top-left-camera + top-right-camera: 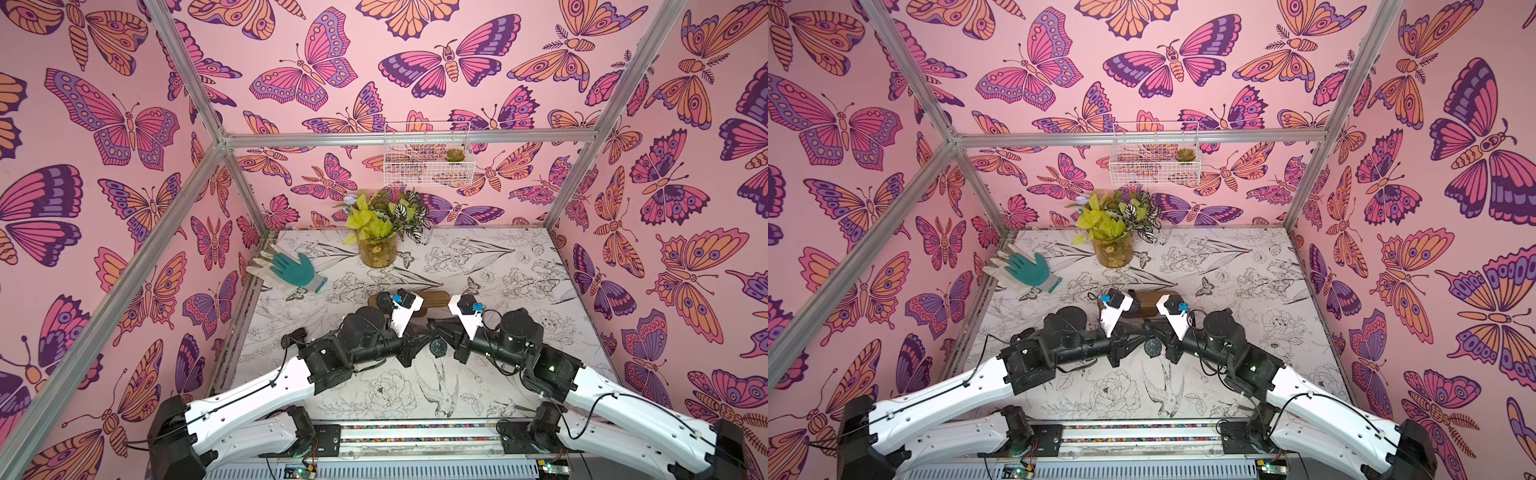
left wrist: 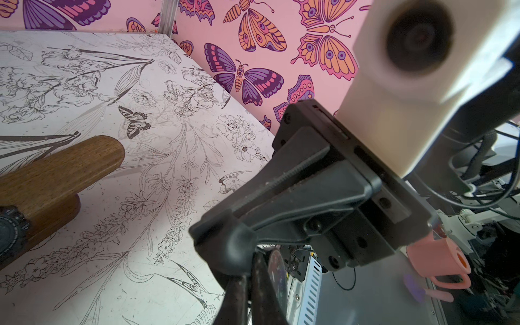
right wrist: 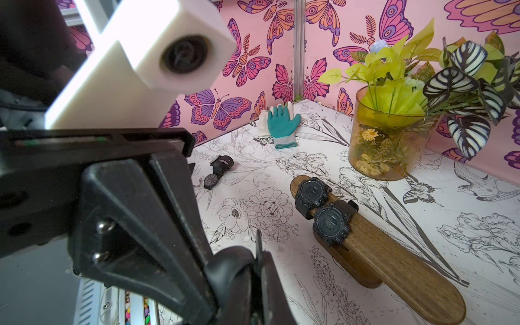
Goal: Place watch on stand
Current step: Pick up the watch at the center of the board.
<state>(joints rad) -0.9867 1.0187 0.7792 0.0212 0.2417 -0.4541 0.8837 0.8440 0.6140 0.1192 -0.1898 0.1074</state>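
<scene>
I can see both my grippers pinching the watch's strap, so next I open my right gripper and take the watch by its face [image 1: 437,348] before I slide the strap's loop over the stand.
A black watch [image 1: 438,347] [image 1: 1152,347] hangs above the table between my two arms, its face turned up. My left gripper [image 1: 426,329] [image 2: 249,298] and right gripper [image 1: 434,324] [image 3: 260,298] meet tip to tip just behind it, each shut on the strap. The strap [image 3: 230,270] loops beside the right fingers. The stand [image 1: 436,298] [image 3: 394,264], a long brown wooden bar, lies just beyond the grippers, partly hidden by the wrist cameras. Two black watches [image 3: 309,194] [image 3: 332,225] are wrapped around it.
Another black watch [image 3: 216,171] lies on the table to the left. A teal and white glove [image 1: 295,270] rests at the back left. A jar of plants [image 1: 377,249] stands at the back, with a wire basket [image 1: 428,153] on the wall above.
</scene>
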